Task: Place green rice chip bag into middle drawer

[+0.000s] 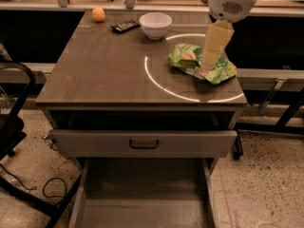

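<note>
The green rice chip bag will be gripped by its crumpled middle (pixel 196 62), slightly toward the side nearer the white bowl.
The green rice chip bag (pixel 184 57) lies crumpled on the right side of the brown tabletop (pixel 104 70), inside a bright ring of light. My gripper (pixel 209 63), a cream piece under a white round wrist, hangs over the bag and covers its middle; its tip is still well above the foil. The middle drawer (pixel 142 194) is pulled far out at the bottom of the view and shows a bare grey floor with thin side walls. Above it, a grey drawer front with a black handle (pixel 144 144) is pulled out a little.
A white bowl (pixel 155 24), a black remote (pixel 125 26) and an orange (pixel 98 14) sit at the table's far edge. A black chair (pixel 14 127) stands at the left, with cables (pixel 52 186) on the speckled floor.
</note>
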